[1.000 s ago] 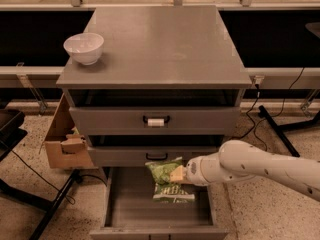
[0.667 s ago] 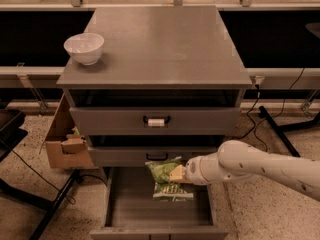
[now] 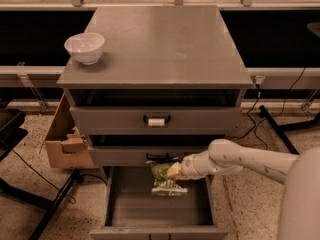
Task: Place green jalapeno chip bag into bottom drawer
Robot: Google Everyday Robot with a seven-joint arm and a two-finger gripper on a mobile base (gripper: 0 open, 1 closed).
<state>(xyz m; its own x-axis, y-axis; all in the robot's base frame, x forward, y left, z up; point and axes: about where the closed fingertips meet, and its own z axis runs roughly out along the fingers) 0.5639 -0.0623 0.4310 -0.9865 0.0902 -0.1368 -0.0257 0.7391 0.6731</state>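
Next, my gripper lets go of the green jalapeno chip bag on the middle of the open bottom drawer's grey bottom (image 3: 167,201).
The green jalapeno chip bag (image 3: 165,180) hangs upright over the open bottom drawer (image 3: 155,211), its lower end close to the drawer's grey floor near the back. My gripper (image 3: 175,170) comes in from the right on a white arm and is shut on the bag's upper right part. The bag sits just below the middle drawer's black handle (image 3: 159,157).
A white bowl (image 3: 85,47) stands on the cabinet top at the left. The top drawer has a black handle with a white label (image 3: 156,121). An open cardboard box (image 3: 67,141) sits left of the cabinet. Black cables and a stand leg lie on the floor at right.
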